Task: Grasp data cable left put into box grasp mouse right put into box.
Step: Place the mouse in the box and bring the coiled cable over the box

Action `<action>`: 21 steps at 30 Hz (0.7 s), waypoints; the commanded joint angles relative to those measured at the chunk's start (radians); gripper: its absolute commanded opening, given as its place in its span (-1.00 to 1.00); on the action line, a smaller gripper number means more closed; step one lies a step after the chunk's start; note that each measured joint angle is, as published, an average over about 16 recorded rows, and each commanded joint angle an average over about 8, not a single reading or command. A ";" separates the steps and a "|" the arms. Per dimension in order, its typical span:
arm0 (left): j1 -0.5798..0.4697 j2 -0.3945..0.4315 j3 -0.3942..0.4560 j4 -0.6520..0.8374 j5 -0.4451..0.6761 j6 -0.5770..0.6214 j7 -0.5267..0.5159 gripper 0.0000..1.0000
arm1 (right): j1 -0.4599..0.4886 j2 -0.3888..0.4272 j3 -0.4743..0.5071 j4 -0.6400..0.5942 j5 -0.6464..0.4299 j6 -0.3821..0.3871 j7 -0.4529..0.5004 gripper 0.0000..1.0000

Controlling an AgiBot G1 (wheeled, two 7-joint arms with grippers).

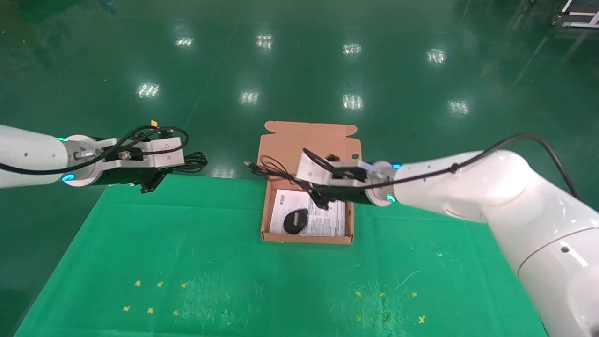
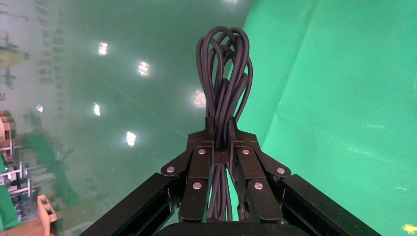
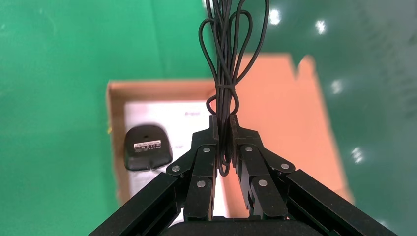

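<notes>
I will let go of the mouse's cord, now held over the open box, with my right gripper on the white printed sheet (image 1: 320, 202) along the far side of the box.
The data cable (image 2: 223, 73), a bundle of thick black loops, is clamped in my shut left gripper (image 2: 221, 125). In the head view that gripper (image 1: 180, 161) hangs just past the table's far left edge, and the data cable (image 1: 195, 162) sticks out of it toward the box. My right gripper (image 3: 223, 123) is shut on the mouse's thin bundled cord (image 3: 226, 59) and hovers over the open box (image 1: 266, 210). The black mouse (image 1: 295, 221) hangs by its cord over the box's near left; the right wrist view shows the mouse (image 3: 147, 146)'s label side.
A white printed sheet (image 1: 327, 217) lines the box floor under the mouse. The box's flap lid (image 1: 304, 135) lies open beyond the table's far edge. Green cloth (image 1: 210, 262) covers the table, with small yellow marks (image 1: 149, 295) near the front on both sides.
</notes>
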 commanded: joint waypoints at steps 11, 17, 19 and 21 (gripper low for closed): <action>0.001 0.000 0.001 -0.002 0.001 0.000 -0.001 -1.00 | -0.007 0.000 -0.066 -0.085 0.029 0.024 0.029 1.00; 0.017 0.021 0.008 -0.004 -0.005 -0.010 0.006 -1.00 | -0.013 0.016 -0.082 -0.064 0.032 0.019 0.039 1.00; 0.028 0.040 0.014 0.002 -0.006 -0.021 0.013 -1.00 | -0.016 0.022 -0.086 -0.052 0.033 0.019 0.045 1.00; 0.040 0.062 0.021 0.013 -0.007 -0.038 0.023 -1.00 | -0.017 0.027 -0.089 -0.044 0.033 0.019 0.051 1.00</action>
